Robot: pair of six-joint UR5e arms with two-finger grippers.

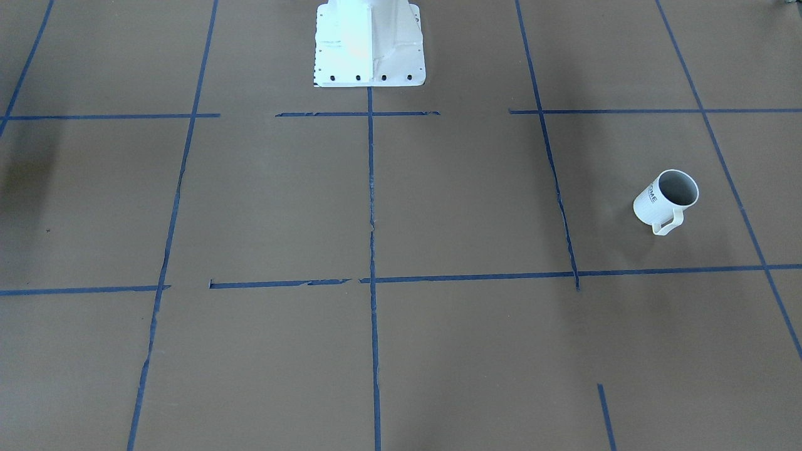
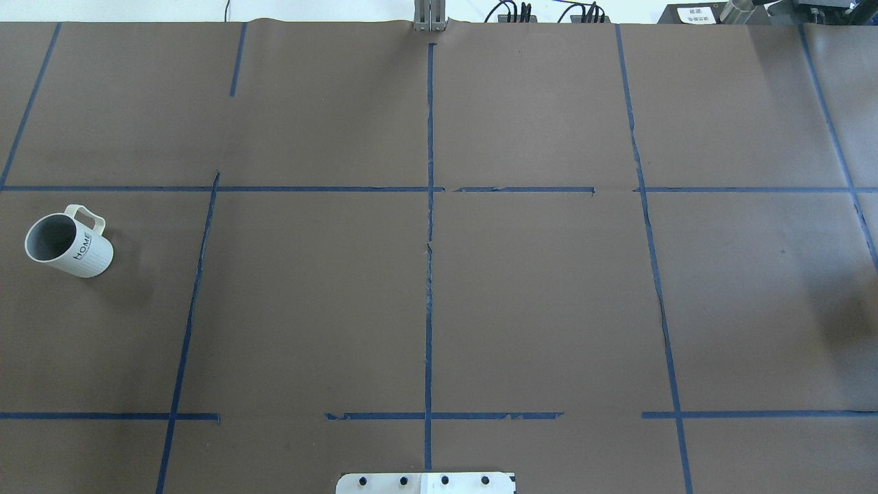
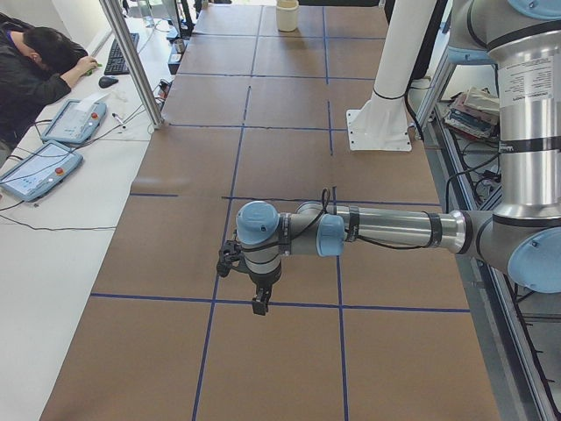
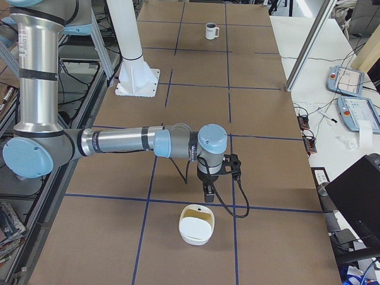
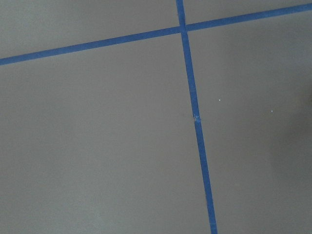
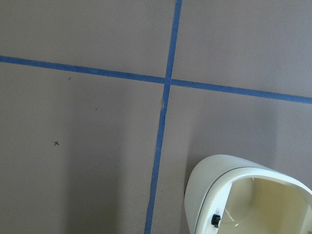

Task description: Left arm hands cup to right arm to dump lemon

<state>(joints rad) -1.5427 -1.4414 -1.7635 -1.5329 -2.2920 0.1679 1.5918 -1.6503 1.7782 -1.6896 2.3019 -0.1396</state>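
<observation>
My left gripper will grip the cup's rim [image 1: 697, 188] beside the handle, on the side farthest from the white pedestal.
The cup [image 1: 658, 203] is a white ribbed mug with a grey inside and "HOME" on its side. It stands upright on the brown table, handle toward the operators' side. It sits at the left of the overhead view [image 2: 75, 250] and small and far in the exterior right view [image 4: 211, 31]. Only grey shows inside it; the lemon is out of view. The left gripper [image 3: 261, 303] hangs over the table on its outstretched arm, pointing down. The right gripper [image 4: 209, 193] also points down, just short of a cream container. I cannot tell whether either gripper is open or shut.
A cream open-topped container [image 4: 198, 224] sits on the table near the right gripper, partly in the right wrist view [image 6: 248, 195]. The white pedestal [image 1: 369, 44] stands at the robot's side. A person [image 3: 35, 61] sits at a side desk beyond a metal post [image 3: 131, 61].
</observation>
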